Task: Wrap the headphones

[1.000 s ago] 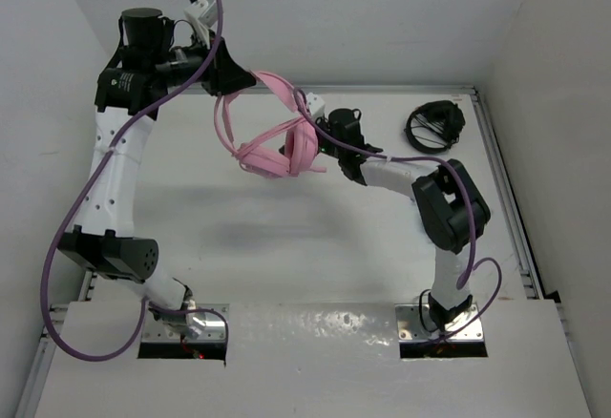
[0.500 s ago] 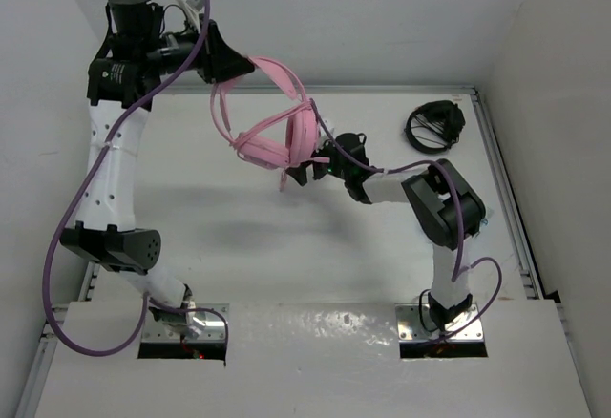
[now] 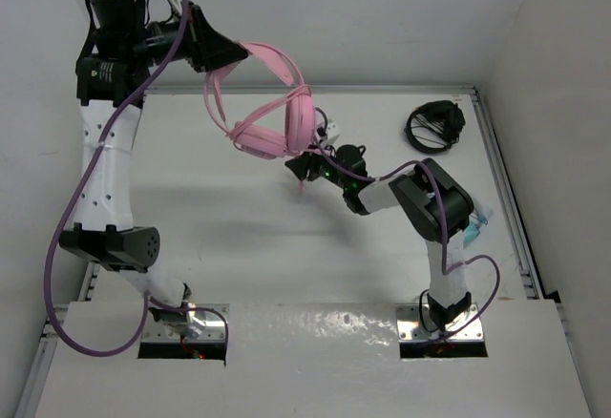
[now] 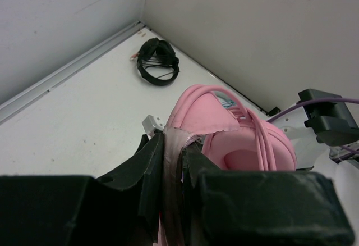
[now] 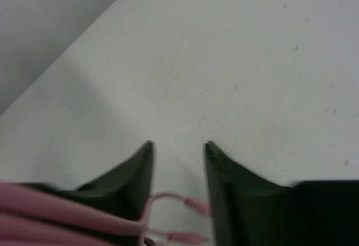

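With only the cable's plug ends between its fingers, my right gripper will close around the parts of the cable (image 5: 73,213) before wrapping them around the pink headphones.
The pink headphones (image 3: 277,124) hang in the air above the back of the table, earcups folded together, with the pink cable (image 4: 261,139) looped over them. My left gripper (image 3: 227,55) is raised high and shut on the headband (image 4: 171,156), which sits between its jaws. My right gripper (image 3: 304,166) is just below and right of the earcups. Its jaws stand apart, and the cable's two plug ends (image 5: 193,206) lie loose between them, with strands crossing the left finger (image 5: 126,184).
Black headphones (image 3: 434,124) with a coiled cable lie at the back right corner, also in the left wrist view (image 4: 159,68). White walls close in the back and both sides. A small teal object (image 3: 478,222) lies beside the right arm.
My left gripper has lifted the headphones higher and to the left. My right gripper has moved down and slightly nearer.
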Available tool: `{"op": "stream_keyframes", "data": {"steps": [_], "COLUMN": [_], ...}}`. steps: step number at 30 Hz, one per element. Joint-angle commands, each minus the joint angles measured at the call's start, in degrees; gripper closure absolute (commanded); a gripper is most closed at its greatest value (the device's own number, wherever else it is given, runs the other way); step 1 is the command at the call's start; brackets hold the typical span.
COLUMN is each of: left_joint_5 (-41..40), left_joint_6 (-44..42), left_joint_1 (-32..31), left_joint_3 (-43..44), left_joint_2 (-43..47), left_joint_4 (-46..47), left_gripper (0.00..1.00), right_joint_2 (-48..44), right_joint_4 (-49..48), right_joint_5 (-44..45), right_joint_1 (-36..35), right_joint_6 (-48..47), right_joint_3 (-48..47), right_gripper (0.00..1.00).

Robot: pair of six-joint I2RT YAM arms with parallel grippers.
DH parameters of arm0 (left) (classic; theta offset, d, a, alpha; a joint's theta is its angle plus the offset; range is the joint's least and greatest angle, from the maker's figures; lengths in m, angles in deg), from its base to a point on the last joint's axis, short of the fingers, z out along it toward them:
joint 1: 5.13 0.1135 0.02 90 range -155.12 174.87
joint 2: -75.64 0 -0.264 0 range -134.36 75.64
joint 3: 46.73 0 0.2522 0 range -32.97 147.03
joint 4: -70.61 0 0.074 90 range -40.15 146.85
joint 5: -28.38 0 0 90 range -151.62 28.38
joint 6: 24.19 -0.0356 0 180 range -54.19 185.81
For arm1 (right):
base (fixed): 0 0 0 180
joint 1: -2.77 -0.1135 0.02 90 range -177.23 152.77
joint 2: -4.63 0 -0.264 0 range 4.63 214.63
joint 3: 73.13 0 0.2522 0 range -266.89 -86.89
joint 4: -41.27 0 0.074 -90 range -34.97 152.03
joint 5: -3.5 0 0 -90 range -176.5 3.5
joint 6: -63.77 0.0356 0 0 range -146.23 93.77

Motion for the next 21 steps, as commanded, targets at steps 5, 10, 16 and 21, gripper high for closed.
{"op": "stream_keyframes", "data": {"steps": [5, 10, 16, 21], "left_joint_5": [5.20, 5.19, 4.93, 5.11], "left_joint_6": [10.29, 10.47, 10.38, 9.68], "left_joint_1": [5.60, 5.60, 5.69, 5.78], "left_joint_3": [3.01, 3.27, 2.39, 2.92], "left_joint_2": [0.92, 0.30, 0.57, 0.48], "left_joint_4": [9.85, 10.11, 10.56, 10.03], "left_gripper": [1.00, 1.00, 1.00, 1.00], "right_joint_2": [-3.64, -4.35, -3.04, -2.86], "right_joint_4": [-4.76, -3.88, -3.62, -2.99], "right_joint_5": [1.91, 2.27, 1.30, -2.64], "right_joint_1": [-0.78, -1.04, -1.39, -2.36], "right_joint_6": [0.01, -1.75, -3.76, -6.67], "right_joint_3": [6.95, 7.66, 5.11, 4.76], "right_gripper": [0.30, 0.45, 0.32, 0.20]}}
